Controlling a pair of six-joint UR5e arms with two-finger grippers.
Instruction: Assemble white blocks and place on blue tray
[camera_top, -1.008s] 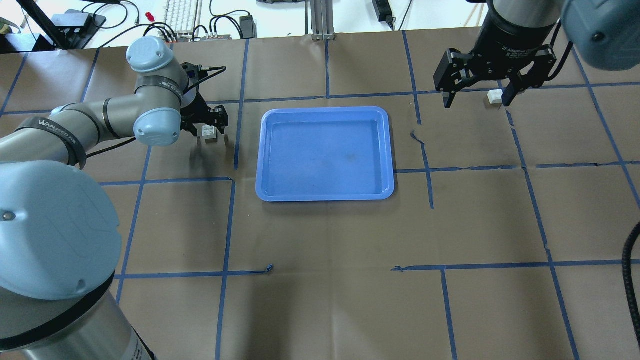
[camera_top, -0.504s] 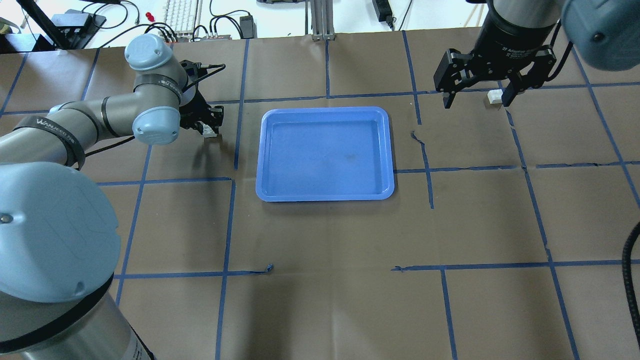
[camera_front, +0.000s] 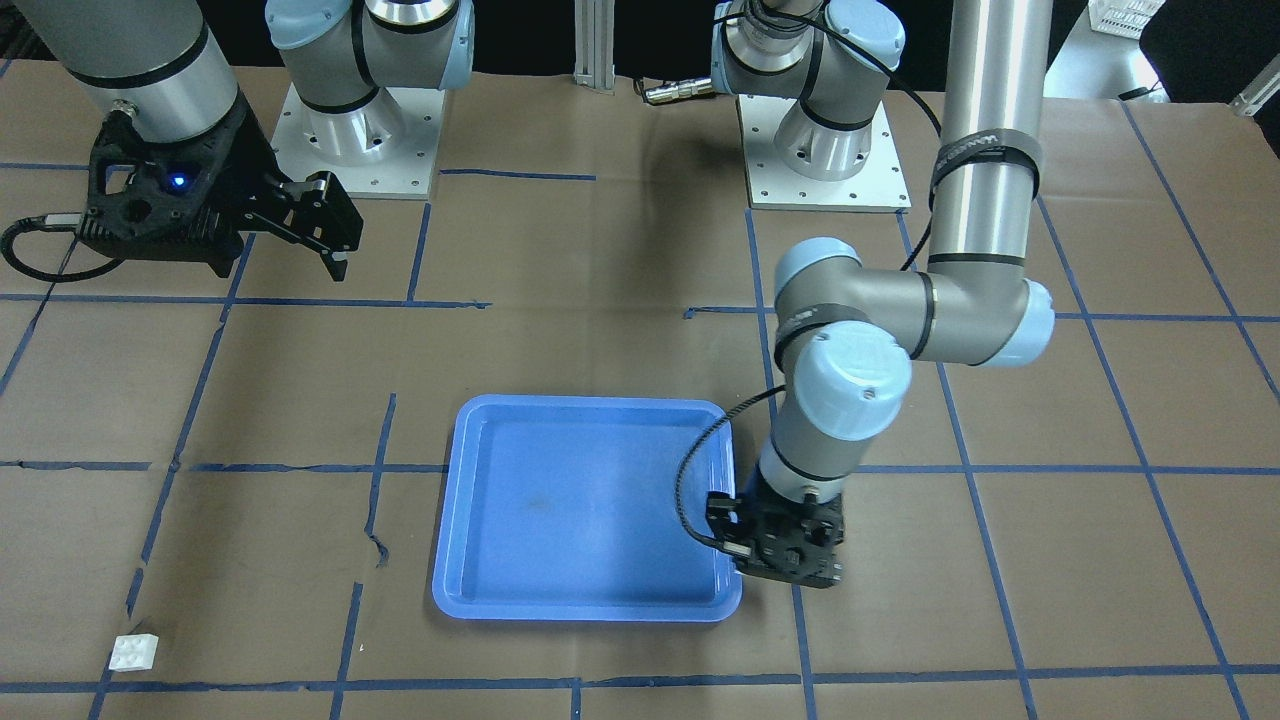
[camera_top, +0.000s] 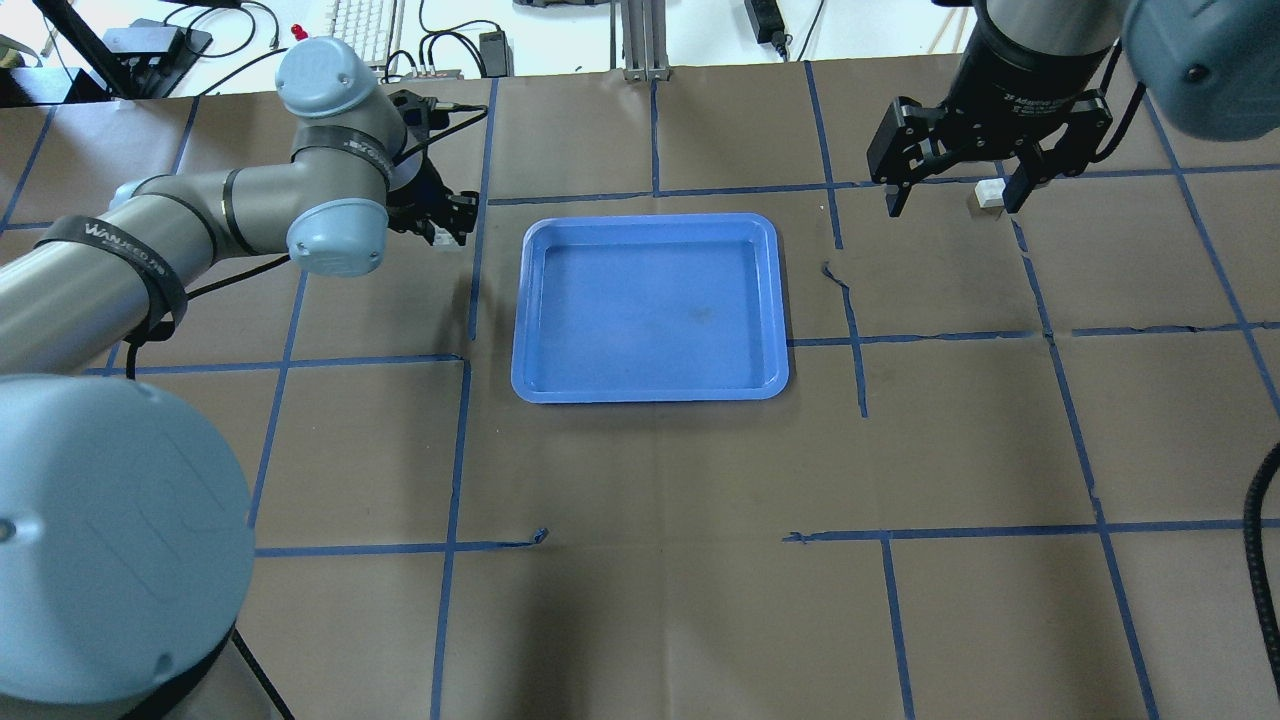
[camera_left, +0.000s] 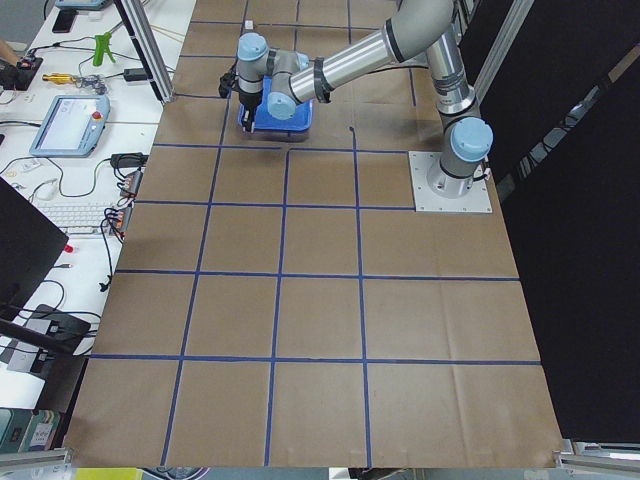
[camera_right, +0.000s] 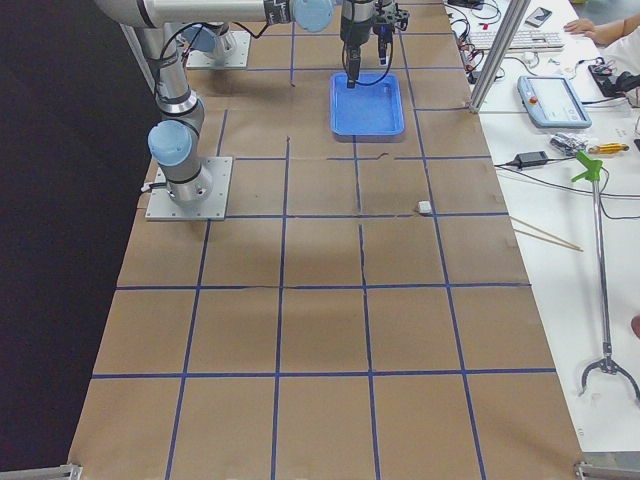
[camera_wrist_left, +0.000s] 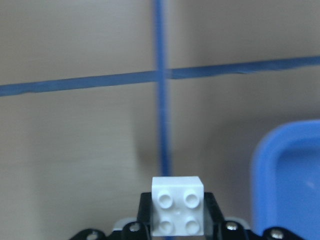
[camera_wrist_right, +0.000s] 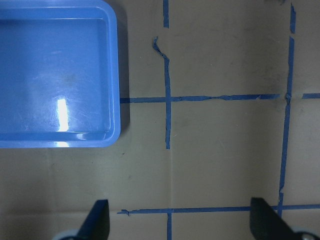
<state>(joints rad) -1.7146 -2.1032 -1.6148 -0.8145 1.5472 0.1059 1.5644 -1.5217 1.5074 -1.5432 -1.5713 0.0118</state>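
Note:
I am going to set the white block free from my left gripper, releasing it near the middle of the blue tray (camera_front: 601, 492).
My left gripper (camera_top: 447, 222) is shut on one white block (camera_wrist_left: 178, 205), held studs toward the wrist camera just off the blue tray's (camera_top: 650, 300) far left corner. In the front view the left gripper (camera_front: 783, 556) is beside the tray's (camera_front: 585, 510) near right corner. The second white block (camera_top: 990, 193) lies on the table far right of the tray and also shows in the front view (camera_front: 133, 652). My right gripper (camera_top: 952, 203) is open and empty, high above the table near that block. Its fingers (camera_wrist_right: 97, 222) frame bare paper.
The table is brown paper with a blue tape grid. Torn tape curls (camera_top: 835, 275) lie right of the tray. Keyboards, cables and tools sit on the bench (camera_top: 365, 30) beyond the far edge. The arm bases (camera_front: 825, 150) stand on the robot's side.
My left gripper has carried its white block toward the far edge and to the right, closer to the tray's far left corner. The right gripper and the second block have barely moved.

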